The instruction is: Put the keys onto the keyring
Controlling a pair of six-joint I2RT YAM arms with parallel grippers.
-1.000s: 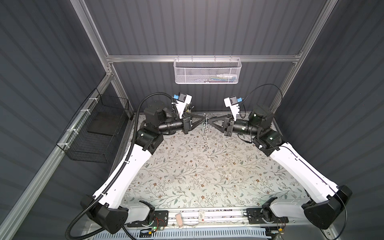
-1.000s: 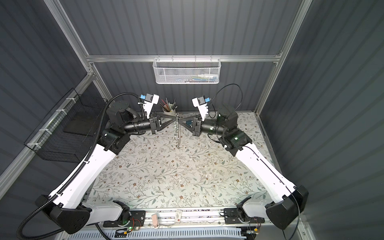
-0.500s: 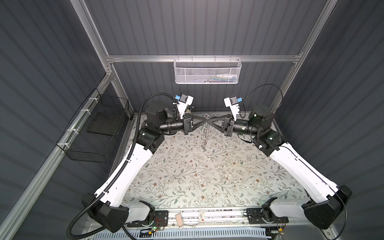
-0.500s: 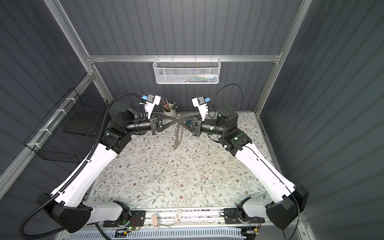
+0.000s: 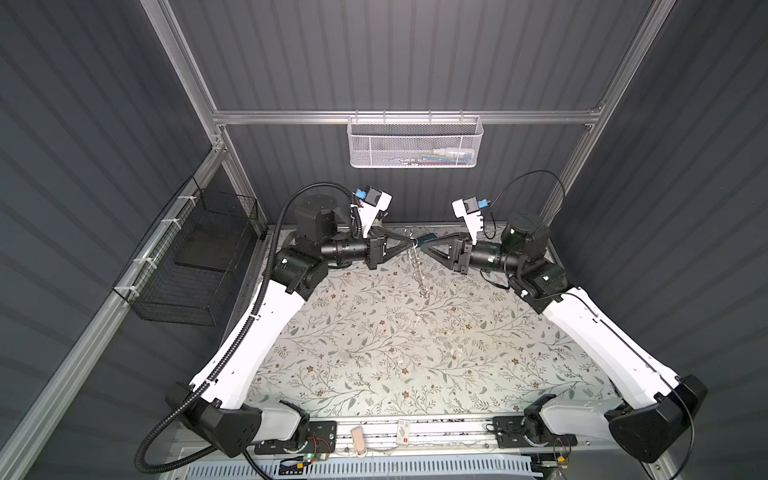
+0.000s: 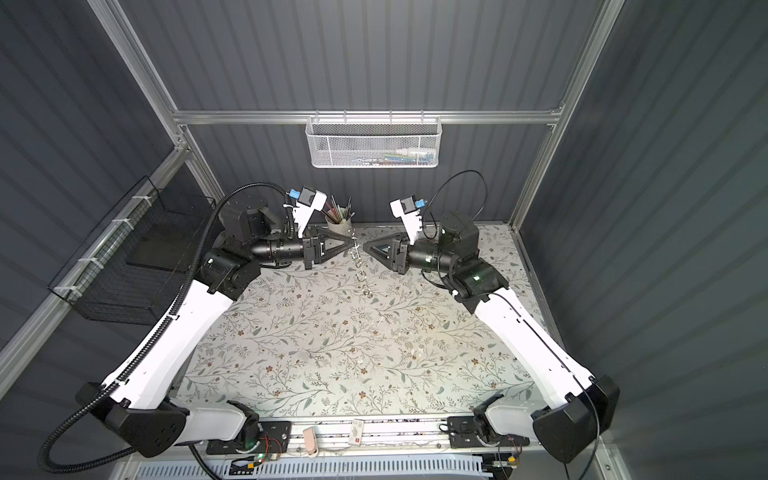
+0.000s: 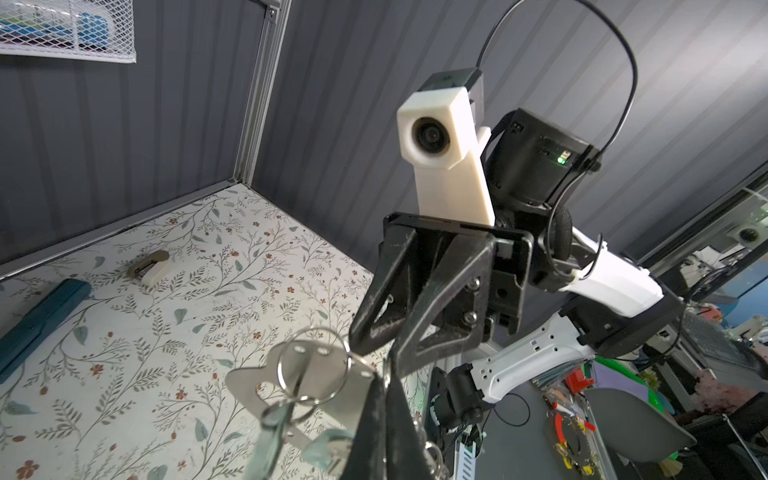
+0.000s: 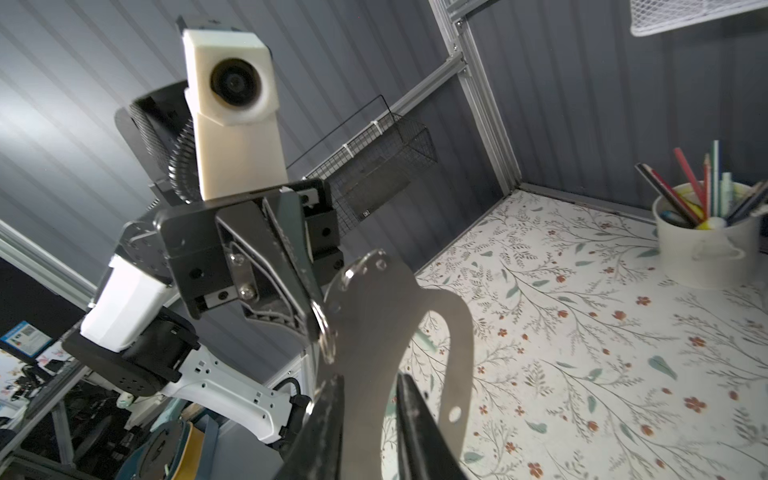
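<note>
The keyring's edge beside the ring is pinched by my left gripper, so my right gripper needs to grab the keyring's edge (image 8: pixel 334 376) below those fingers before my left gripper opens.
The keyring (image 7: pixel 320 370), a flat grey metal plate with an oval cutout and split rings, hangs above the back of the table. My left gripper (image 7: pixel 383 376) is shut on its edge. In both top views the keyring (image 5: pixel 417 270) (image 6: pixel 360 270) dangles edge-on below the left gripper (image 5: pixel 409 240) (image 6: pixel 351 240). Two keys with pale mint tags (image 7: pixel 278 419) hang from a ring on the plate. My right gripper (image 8: pixel 369 378) is open, its fingers just short of the plate (image 8: pixel 374 307), facing its flat side. From above, the right gripper (image 5: pixel 423 246) (image 6: pixel 365 248) sits just beside the keyring.
A dark teal case (image 7: pixel 37 320) and a small beige object (image 7: pixel 149 266) lie on the floral mat near the back wall. A white cup of pencils (image 6: pixel 338 222) stands at the back. A black wire basket (image 5: pixel 195 257) hangs on the left wall, a white mesh basket (image 5: pixel 413 143) on the back wall.
My right gripper has opened and let go of the keyring. The keyring now hangs from the left gripper alone and slants down toward the right.
</note>
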